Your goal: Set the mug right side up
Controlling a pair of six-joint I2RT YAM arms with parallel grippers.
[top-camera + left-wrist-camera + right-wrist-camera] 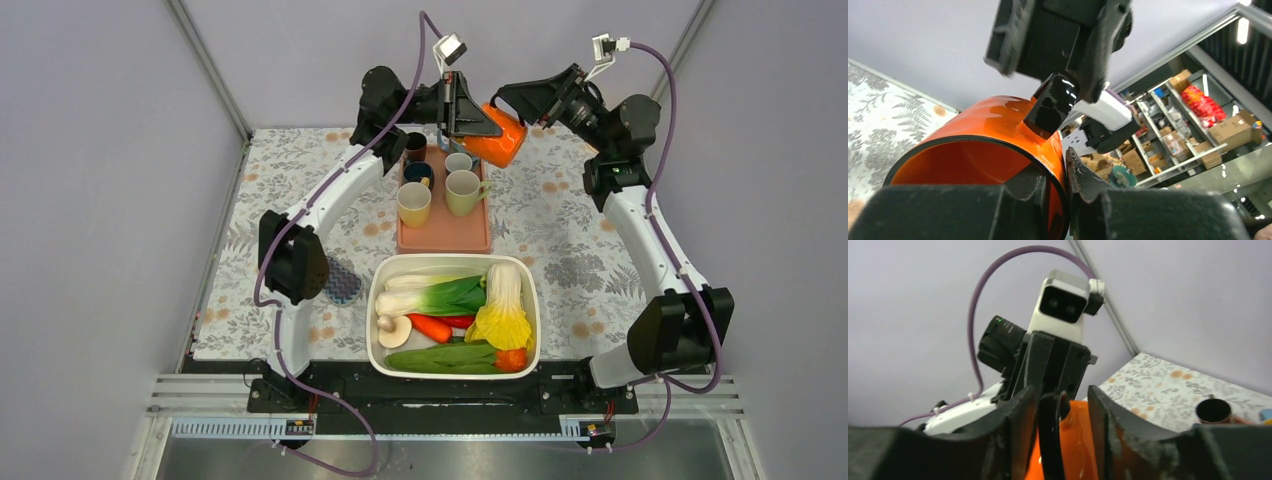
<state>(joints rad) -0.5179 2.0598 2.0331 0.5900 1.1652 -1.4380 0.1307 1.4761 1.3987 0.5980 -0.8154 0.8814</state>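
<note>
My left gripper has the orange mug. It will let go of the mug on the pink tray (pixel 454 234) between the green mug and the white basin.
An orange mug (pixel 503 143) with a black handle (pixel 1054 102) hangs in the air over the back of the table, tilted on its side, its mouth toward the left wrist camera. My left gripper (pixel 478 122) is shut on its rim (pixel 1068 170), one finger inside the mug and one outside. My right gripper (pixel 522 106) reaches in from the right. In the right wrist view its jaws (pixel 1060 400) stand apart around the handle (pixel 1050 435), with a gap between the handle and the right-hand finger (pixel 1100 420). Orange wall (pixel 1080 440) shows between them.
A pink tray (pixel 445 237) under the mug carries several upright mugs, with a dark cup (pixel 415 147) beside it. A white basin (pixel 378 300) of vegetables sits near the front. A blue round object (pixel 343 284) lies by the left arm.
</note>
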